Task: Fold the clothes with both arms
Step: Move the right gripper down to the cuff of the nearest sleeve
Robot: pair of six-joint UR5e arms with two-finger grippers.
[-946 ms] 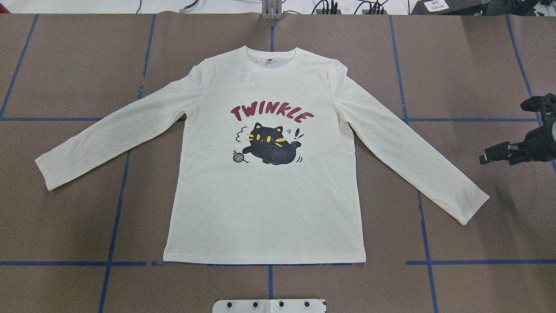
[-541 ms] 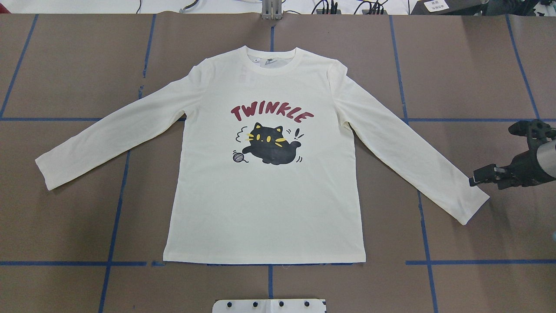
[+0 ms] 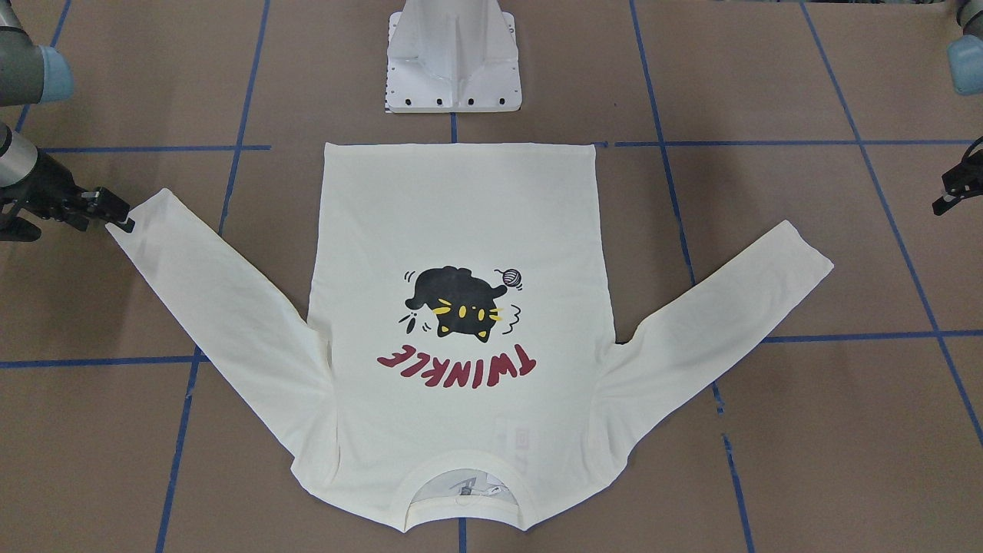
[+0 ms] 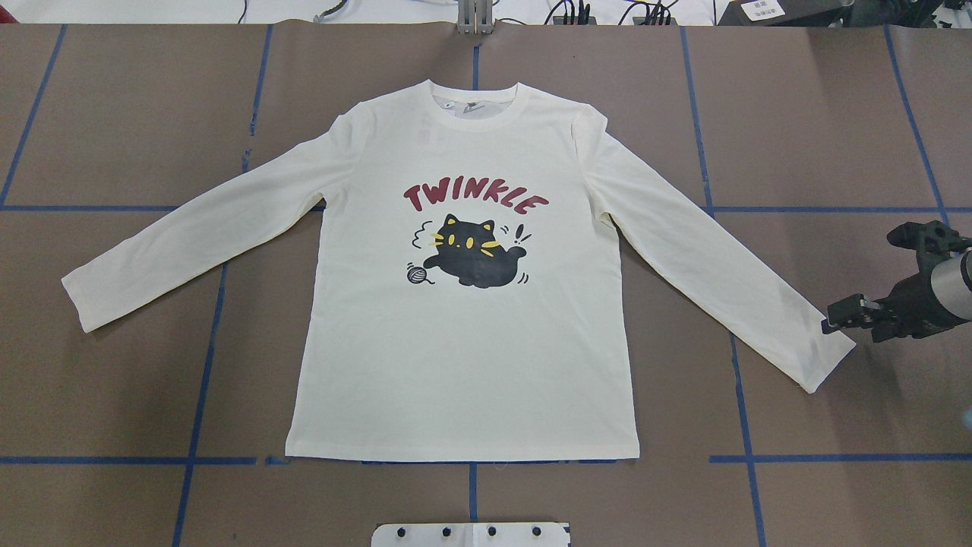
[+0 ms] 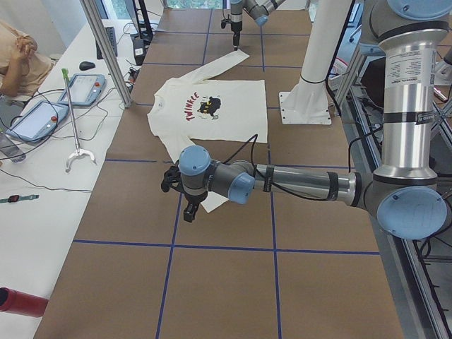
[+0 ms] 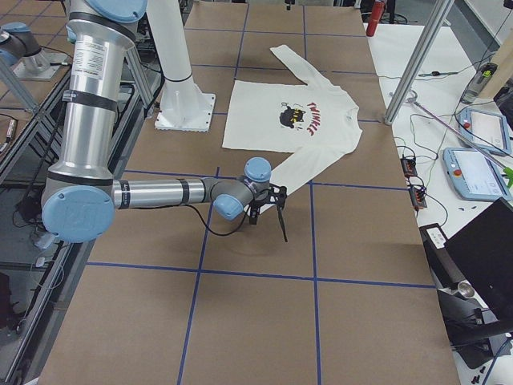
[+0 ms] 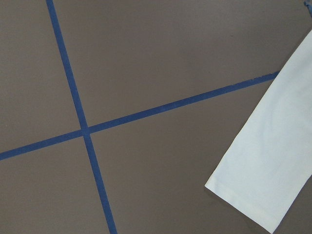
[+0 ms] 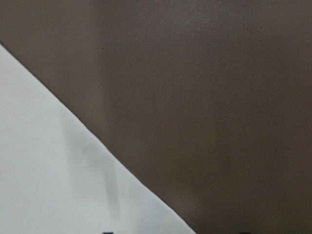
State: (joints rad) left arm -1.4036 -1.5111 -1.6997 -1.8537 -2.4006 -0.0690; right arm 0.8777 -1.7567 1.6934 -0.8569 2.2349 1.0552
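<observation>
The robot's right gripper should close on the cuff's collar-side corner (image 3: 825,263) (image 7: 209,185), at the end of the shirt sleeve closest to that gripper.
The cream long-sleeved shirt (image 4: 463,342) lies flat and face up on the brown table, with the black cat print and red "TWINKLE" showing and both sleeves spread outward. My right gripper (image 4: 829,321) is low at the edge of the right sleeve's cuff (image 4: 831,357), with its jaws open and nothing held; it also shows in the front-facing view (image 3: 119,219). The right wrist view shows the cuff cloth (image 8: 58,185) just below. My left gripper (image 3: 952,188) hangs beyond the left sleeve's cuff (image 7: 263,180), clear of the cloth. Its jaws are open and empty.
The white pedestal base (image 3: 453,69) stands just behind the shirt's hem. Blue tape lines (image 7: 83,131) grid the brown table. A side bench with tablets (image 5: 42,113) and cables, and a seated person (image 5: 18,56), lie beyond the far edge.
My right gripper has moved in from the table's right side, nearer and lower, to the edge of the right sleeve's cuff. The shirt has not moved.
</observation>
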